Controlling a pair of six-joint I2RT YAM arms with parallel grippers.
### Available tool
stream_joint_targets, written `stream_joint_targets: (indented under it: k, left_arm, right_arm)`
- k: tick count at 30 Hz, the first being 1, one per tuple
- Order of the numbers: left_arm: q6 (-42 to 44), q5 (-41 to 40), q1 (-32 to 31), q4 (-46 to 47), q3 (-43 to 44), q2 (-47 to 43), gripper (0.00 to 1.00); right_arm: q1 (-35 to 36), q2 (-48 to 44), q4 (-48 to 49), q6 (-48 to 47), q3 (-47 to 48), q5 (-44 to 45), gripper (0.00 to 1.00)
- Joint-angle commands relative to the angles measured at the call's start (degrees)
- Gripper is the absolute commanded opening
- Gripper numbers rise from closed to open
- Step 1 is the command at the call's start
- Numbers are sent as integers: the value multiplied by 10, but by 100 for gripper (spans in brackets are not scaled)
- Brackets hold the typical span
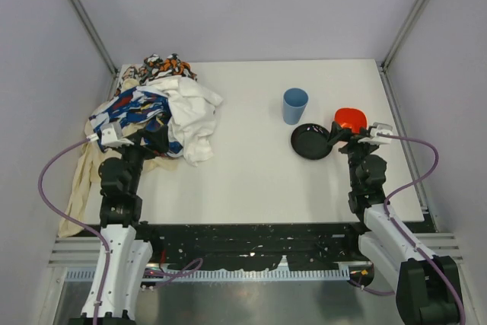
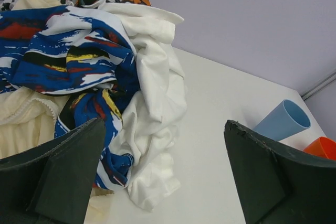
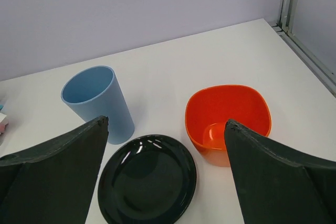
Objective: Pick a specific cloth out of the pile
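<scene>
The blue-white patterned garment's near end [image 1: 175, 138] [image 2: 111, 145] meets the white garment. Next, my left gripper closes on it there.
The pile [image 1: 163, 108] lies at the table's far left: white, beige, blue-white patterned and orange-black patterned garments. It also shows in the left wrist view [image 2: 89, 72]. The teal cloth is hidden or out of view. My left gripper [image 1: 169, 140] is open and empty at the pile's near edge, by the white garment [image 2: 157, 103]. My right gripper [image 1: 335, 136] is open and empty above the near edge of the black dish [image 1: 311, 141], which also shows in the right wrist view [image 3: 148, 179].
A blue cup [image 1: 294, 106] stands behind the black dish and an orange bowl [image 1: 350, 119] to its right; both show in the right wrist view, cup [image 3: 97, 103] and bowl [image 3: 228, 116]. A beige cloth hangs over the table's left edge [image 1: 80, 184]. Frame posts stand at the back corners.
</scene>
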Motion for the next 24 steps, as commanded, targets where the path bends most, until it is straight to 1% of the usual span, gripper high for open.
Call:
stream_joint_targets:
  k: [1,3,5,7,8,10,13,14,16,18,21,22,24]
  left_arm:
    - [-9,-13,2,-1,16,21,100]
    - [-27,-38,2,-22,29,50,100]
    - [-35,-50,2,-71,67,92,100]
    - [-29,-71,1,-129,115,162,100]
    - [-30,-69,0,-162,145,193,100]
    - [-27,-58,-3,-197,192,259,100]
    - [-30,-58,-7,-215,243,361,100]
    - [-35,-34,-8,-229,261,395,100]
    - [-41,-31,-12,-243,291,456,100]
    - [-48,-5,-14,-248,320,526,100]
    - [-63,35,-14,-237,350,599,99]
    - [-66,37,-33,-239,358,622,100]
    - [-68,37,-47,-245,377,655,99]
  right_arm:
    - [-1,-8,-3,14,25,-20,95]
    - [-1,-5,-10,30,27,-34,95]
    - [-1,3,-13,37,29,-58,95]
    - [0,6,-14,54,31,-62,95]
    - [-1,7,-12,59,31,-65,95]
    - [-2,7,-9,70,29,-69,95]
    - [-1,4,-26,76,32,-77,95]
    - [-1,3,-30,76,37,-76,95]
    - [-1,0,-39,77,40,-68,95]
    - [-2,0,-43,77,40,-58,95]
    - [-1,1,-48,78,41,-47,95]
    - [-1,2,-48,78,42,-46,95]
    - [-2,2,-51,80,42,-43,95]
